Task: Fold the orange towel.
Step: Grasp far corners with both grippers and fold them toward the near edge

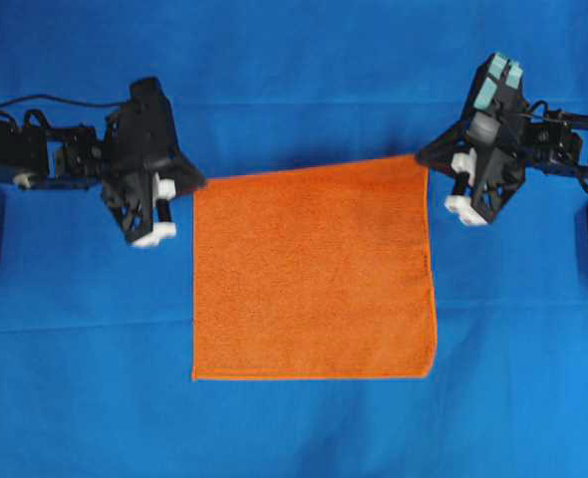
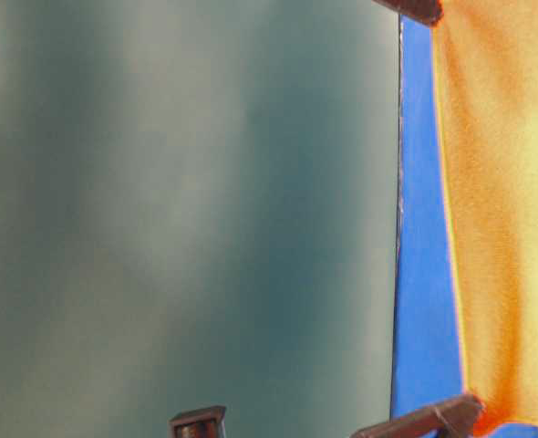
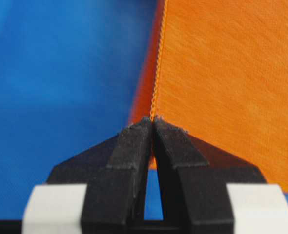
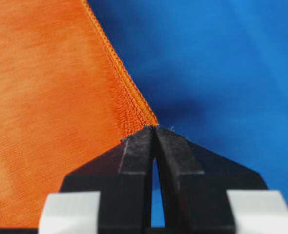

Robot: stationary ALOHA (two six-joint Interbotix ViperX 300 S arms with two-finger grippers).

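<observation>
My right gripper will let go of the towel's far corner just inside the towel's near corner point(image 1: 426, 353) on my right gripper's side.
The orange towel point(image 1: 314, 271) lies spread out as a square on the blue cloth. My left gripper point(image 1: 195, 183) is shut on its far left corner. In the left wrist view the stitched hem of the towel point(image 3: 222, 83) runs straight into the tips of the closed left gripper point(image 3: 153, 120). My right gripper point(image 1: 425, 159) is shut on the far right corner. The right wrist view has the towel point(image 4: 51, 97) ending in a corner at the pinched tips of the right gripper point(image 4: 155, 127). The far edge casts a thin shadow, as if slightly raised.
The large blue cloth point(image 1: 294, 70) covers the whole table around the towel. Both arms reach in from the sides, left arm point(image 1: 35, 154) and right arm point(image 1: 563, 144). The table-level view is mostly a blurred grey-green wall point(image 2: 178, 219), with the towel point(image 2: 506, 210) at its right edge.
</observation>
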